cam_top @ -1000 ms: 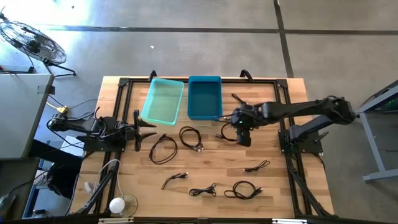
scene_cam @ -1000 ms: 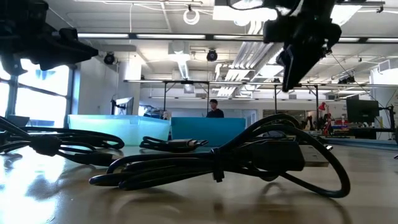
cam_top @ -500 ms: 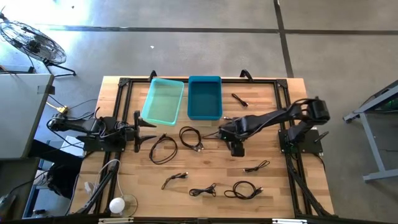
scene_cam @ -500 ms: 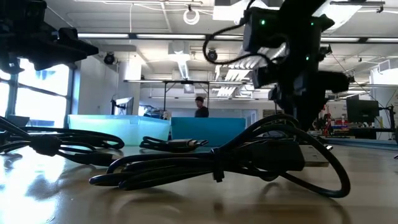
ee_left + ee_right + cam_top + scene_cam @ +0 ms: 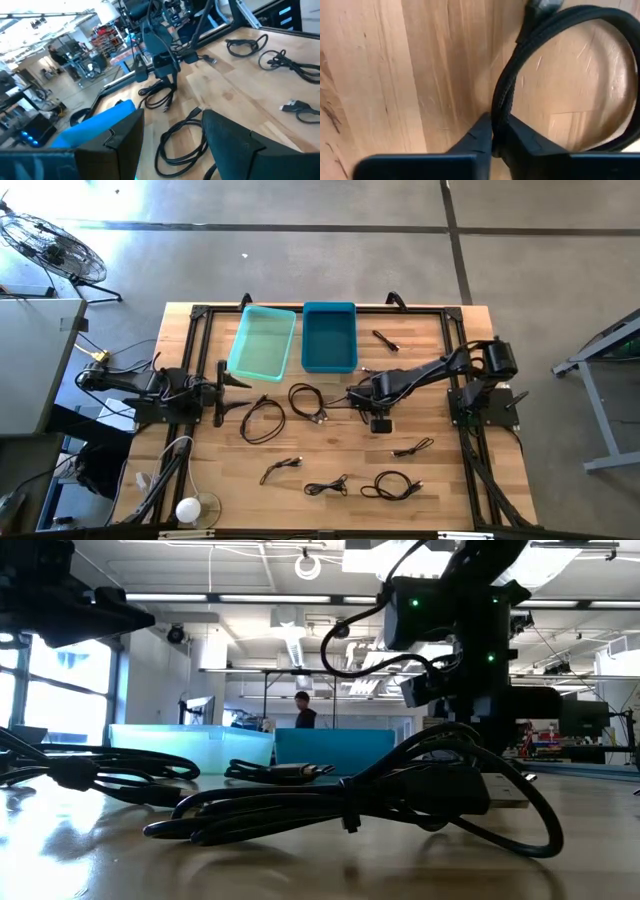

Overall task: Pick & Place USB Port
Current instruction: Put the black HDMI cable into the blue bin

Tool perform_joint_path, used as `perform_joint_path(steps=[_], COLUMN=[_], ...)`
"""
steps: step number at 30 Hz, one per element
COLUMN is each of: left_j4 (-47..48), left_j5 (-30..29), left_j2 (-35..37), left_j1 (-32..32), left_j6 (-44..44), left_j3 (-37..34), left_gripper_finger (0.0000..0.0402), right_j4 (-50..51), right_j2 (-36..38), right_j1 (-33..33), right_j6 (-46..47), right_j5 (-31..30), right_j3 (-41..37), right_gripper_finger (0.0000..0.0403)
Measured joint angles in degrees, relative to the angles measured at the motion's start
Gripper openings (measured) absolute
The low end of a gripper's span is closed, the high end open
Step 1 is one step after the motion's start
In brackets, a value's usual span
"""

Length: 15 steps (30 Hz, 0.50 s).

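Next, my right gripper releases the black USB cable inside the blue bin (image 5: 321, 345), toward the side that faces the light teal bin. The cable now lies coiled on the wooden table.
A black USB cable (image 5: 506, 95) lies coiled in a loop on the wooden table, just near of the blue bin (image 5: 329, 337). My right gripper (image 5: 494, 134) points down onto it and is shut on its strands; in the high view it sits mid-table (image 5: 364, 398). At the table's left side my left gripper (image 5: 172, 150) is held level and open, touching nothing. In the low view a nearer cable hides my right gripper's fingertips. My right gripper pinches the loop's strands (image 5: 501, 117) between its two fingertips (image 5: 481, 137), where two runs of the braided cable lie side by side. The fingers come from above, pointing down, across the cable. The loop (image 5: 625, 75) lies flat on the table.
A light teal bin (image 5: 263, 342) stands left of the blue one at the far edge. Several other black cables lie about: (image 5: 308, 402), (image 5: 262, 420), (image 5: 282, 468), (image 5: 326, 486), (image 5: 392, 485), (image 5: 413, 447), (image 5: 385, 340). A person (image 5: 303, 712) is far behind the table.
My right gripper has come down from above the table and moved toward the near-left, onto the cable loop in front of the blue bin. The cable has stayed on the table. The person in the background has walked leftward.
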<state>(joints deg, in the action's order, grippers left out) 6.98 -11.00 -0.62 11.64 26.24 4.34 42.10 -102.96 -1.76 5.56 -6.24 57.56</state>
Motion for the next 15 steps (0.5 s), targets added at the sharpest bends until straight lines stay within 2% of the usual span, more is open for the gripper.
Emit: perform_joint_path(steps=[6,9,12,15], left_j4=[-4.7,-5.0,-4.9,-5.6], left_j5=[-1.9,-2.0,-1.6,-2.0], left_j2=[0.0,0.0,0.0,0.0], left_j1=[0.0,0.0,0.0,0.0], left_j6=[3.1,3.4,3.3,3.3], left_j3=[-0.2,-0.2,-0.2,-0.2], left_gripper_finger=[0.0202,0.0202,0.0202,0.0202], right_j4=[0.7,3.6,9.9,17.6], right_j2=[1.9,3.0,3.1,3.1], right_j1=[-1.0,-1.3,-2.2,-3.3], right_j6=[-0.5,-0.5,-1.5,-1.4], right_j5=[-0.9,-2.5,-6.2,-13.2], right_j3=[0.0,2.6,7.3,14.0], right_gripper_finger=[0.001,0.001,0.001,0.001])
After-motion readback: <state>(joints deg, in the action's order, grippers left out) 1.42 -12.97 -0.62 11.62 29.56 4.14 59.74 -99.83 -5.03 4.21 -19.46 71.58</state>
